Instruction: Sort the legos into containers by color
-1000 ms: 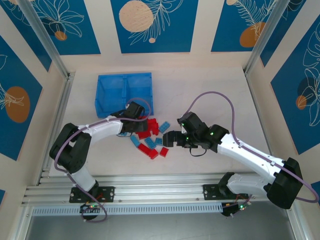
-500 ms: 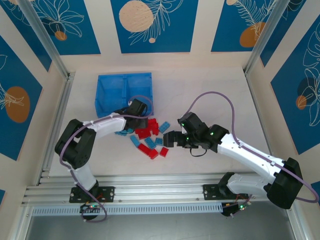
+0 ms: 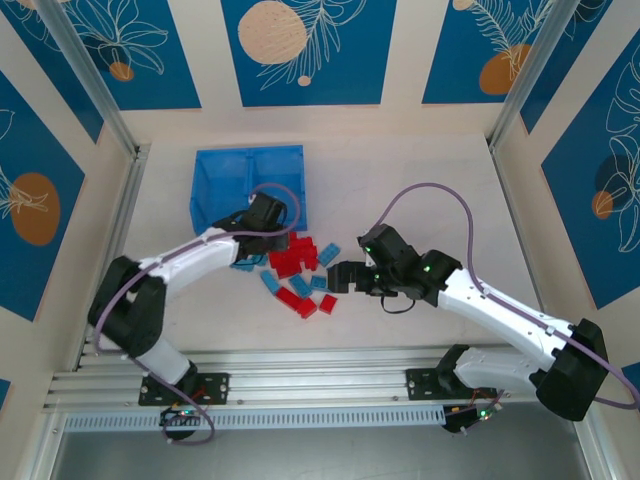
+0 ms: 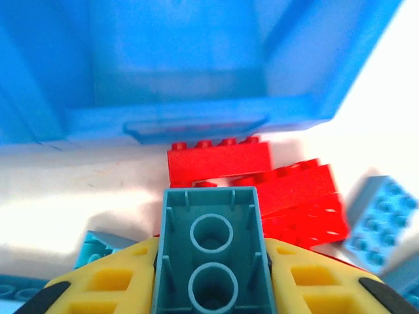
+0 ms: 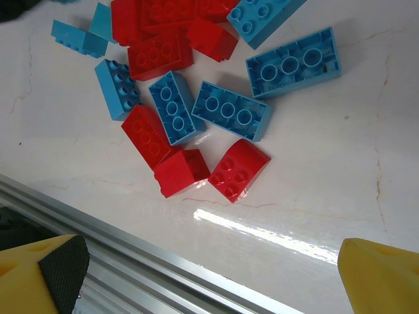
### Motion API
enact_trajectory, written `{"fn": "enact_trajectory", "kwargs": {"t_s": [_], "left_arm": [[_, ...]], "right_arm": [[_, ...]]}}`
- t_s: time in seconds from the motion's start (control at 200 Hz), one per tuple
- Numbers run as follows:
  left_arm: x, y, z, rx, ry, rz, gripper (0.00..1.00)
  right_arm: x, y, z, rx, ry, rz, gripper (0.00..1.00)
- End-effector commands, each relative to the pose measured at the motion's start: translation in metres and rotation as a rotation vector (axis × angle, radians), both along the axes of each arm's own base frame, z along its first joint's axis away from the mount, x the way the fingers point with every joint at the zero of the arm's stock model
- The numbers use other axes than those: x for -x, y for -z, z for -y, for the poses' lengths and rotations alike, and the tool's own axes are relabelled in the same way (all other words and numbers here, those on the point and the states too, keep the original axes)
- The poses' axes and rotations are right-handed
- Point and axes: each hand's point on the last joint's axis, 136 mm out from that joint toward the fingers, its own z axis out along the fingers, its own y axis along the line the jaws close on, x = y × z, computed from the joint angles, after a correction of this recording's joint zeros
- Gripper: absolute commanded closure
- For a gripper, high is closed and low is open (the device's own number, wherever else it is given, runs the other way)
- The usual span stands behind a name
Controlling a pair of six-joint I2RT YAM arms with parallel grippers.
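Observation:
Next, I let go of the teal brick with my left gripper beside the divider [image 3: 236, 202], in the tray compartment that is farther from my right gripper.
The blue two-compartment tray [image 3: 196, 190] sits at the far left; both compartments look empty, and its near wall [image 4: 196, 118] fills the top of the left wrist view. My left gripper [image 3: 268, 232] hovers just in front of that wall, shut on a teal brick [image 4: 213, 255] held underside up between the yellow fingers [image 4: 105, 281]. Red bricks [image 4: 219, 159] lie below it. The mixed pile of red and teal legos [image 3: 300, 275] lies mid-table. My right gripper [image 3: 340, 273] stands open at the pile's right edge, above a rounded red brick [image 5: 239, 169] and a teal brick [image 5: 229, 110].
An aluminium rail [image 3: 320, 365] runs along the near table edge, close to the pile [image 5: 131, 248]. Walls and frame posts [image 3: 100, 110] enclose the table. Bare white table [image 3: 420, 190] stretches right of the tray.
My left gripper has pulled back from the pile toward the tray's near wall, carrying the teal brick. The right gripper has barely moved.

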Motion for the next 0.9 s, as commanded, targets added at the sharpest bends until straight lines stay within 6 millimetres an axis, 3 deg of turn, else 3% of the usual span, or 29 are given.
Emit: {"fn": "enact_trajectory", "kwargs": {"t_s": [0.0,0.145,0.325,0.43,0.585,0.73,0.895], "left_arm": [[0.003,-0.046,-0.015,-0.047,0.003,0.095,0.82],[-0.03,-0.086,-0.052,-0.144,-0.075,0.172,0.84],[-0.094,-0.089,-0.118,-0.134,-0.279,0.153,0.84],[-0.122,-0.074,-0.146,-0.134,-0.364,0.105,0.84],[-0.154,-0.035,-0.163,-0.118,-0.408,0.012,0.85],[-0.173,0.0,-0.158,-0.101,-0.377,-0.086,0.82],[-0.179,0.021,-0.153,-0.088,-0.364,-0.138,0.63]], "right_arm": [[-0.002,-0.017,-0.001,-0.034,0.021,0.038,0.01],[-0.004,-0.024,0.002,-0.049,0.044,0.063,0.01],[-0.003,-0.035,0.005,-0.086,0.063,0.087,0.01],[0.001,-0.039,0.01,-0.095,0.071,0.095,0.01],[0.008,-0.041,0.02,-0.114,0.094,0.101,0.01],[0.014,-0.045,0.026,-0.129,0.107,0.107,0.01],[0.016,-0.052,0.03,-0.138,0.115,0.118,0.01]]}}
